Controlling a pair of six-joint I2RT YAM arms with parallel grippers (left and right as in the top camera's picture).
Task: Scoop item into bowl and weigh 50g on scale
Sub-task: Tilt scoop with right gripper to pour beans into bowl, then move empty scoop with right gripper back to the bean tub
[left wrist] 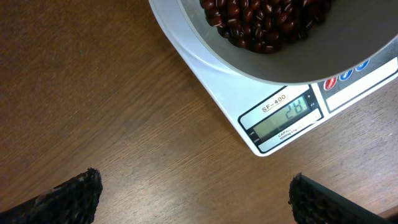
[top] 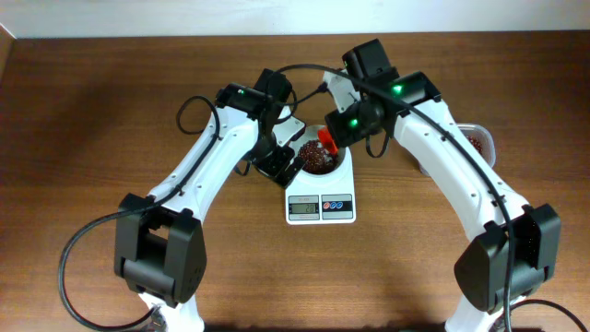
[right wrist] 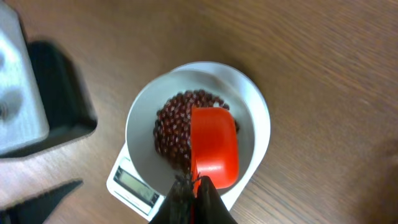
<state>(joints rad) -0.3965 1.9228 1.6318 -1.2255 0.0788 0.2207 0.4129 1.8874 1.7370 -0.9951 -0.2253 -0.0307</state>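
Note:
The robot's right gripper will release the orange-red scoop on the beans inside the clear tub (top: pixel 460 154).
The white bowl (top: pixel 339 162) stands on the white scale (top: pixel 320 208) at mid-table and holds a heap of dark reddish-brown beans (top: pixel 315 160). In the left wrist view the scale (left wrist: pixel 205 68) display reads 28 under the bowl (left wrist: pixel 348 59) of beans (left wrist: pixel 264 22). My right gripper (right wrist: pixel 196 186) is shut on the handle of an orange-red scoop (right wrist: pixel 214 146), held over the bowl (right wrist: pixel 140 130) and its beans (right wrist: pixel 174 127); the scoop (top: pixel 326 138) also shows overhead. My left gripper (left wrist: pixel 193 199) is open and empty above bare table just left of the scale.
A clear tub (top: pixel 477 140) with more beans sits at the right, partly hidden behind my right arm. The wooden table (top: pixel 92 120) stretches to both sides. Both arms' cables hang near the bowl.

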